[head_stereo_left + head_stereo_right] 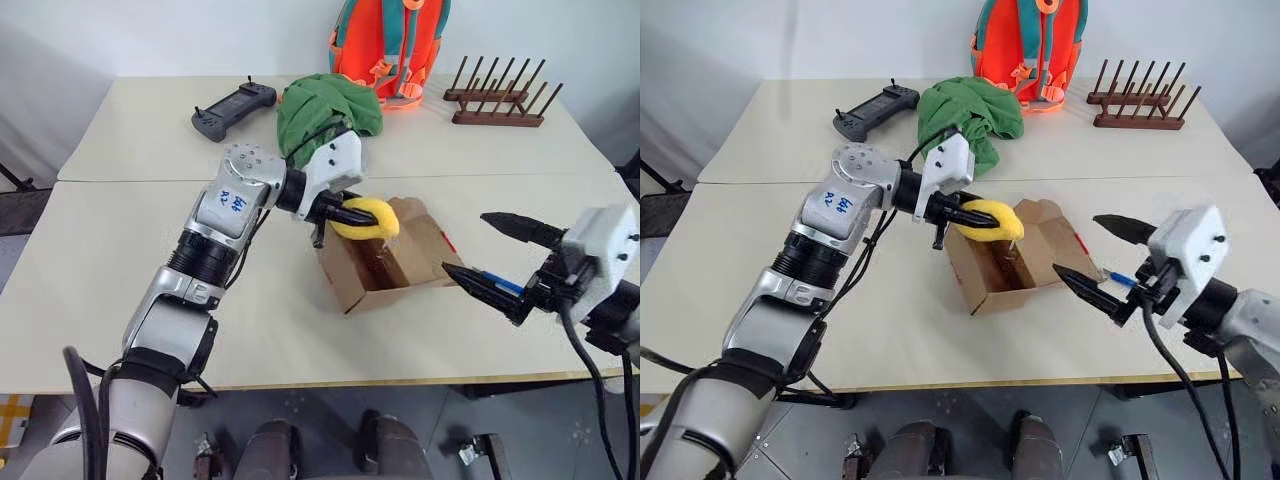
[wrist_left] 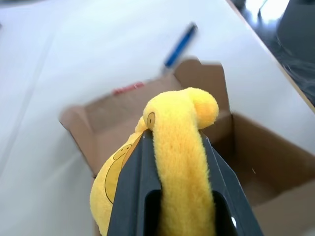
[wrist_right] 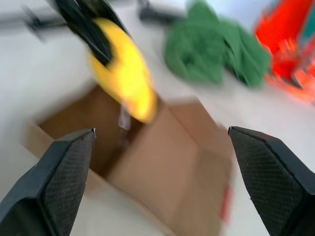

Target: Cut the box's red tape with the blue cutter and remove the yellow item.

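Next, my left gripper lets go of the yellow item on the bare table straight (image 1: 212,234) in front of the dark grey controller.
The brown box (image 1: 385,262) lies open on the table, its flap folded out to the right with a strip of red tape (image 1: 449,241) at the flap's edge. My left gripper (image 1: 362,222) is shut on the yellow item (image 1: 368,217), a soft plush lump held just above the box's open mouth. In the left wrist view the black fingers (image 2: 135,191) squeeze the yellow item (image 2: 179,147) between them. The blue pen (image 1: 503,285) lies on the table right of the box, partly hidden behind my right gripper (image 1: 485,255), which stands open and empty.
A green cloth (image 1: 328,108) lies behind the box, with a dark grey controller (image 1: 233,108) to its left. An orange backpack (image 1: 390,45) and a wooden rack (image 1: 500,100) stand at the back right. The table's front edge runs close under my right gripper.
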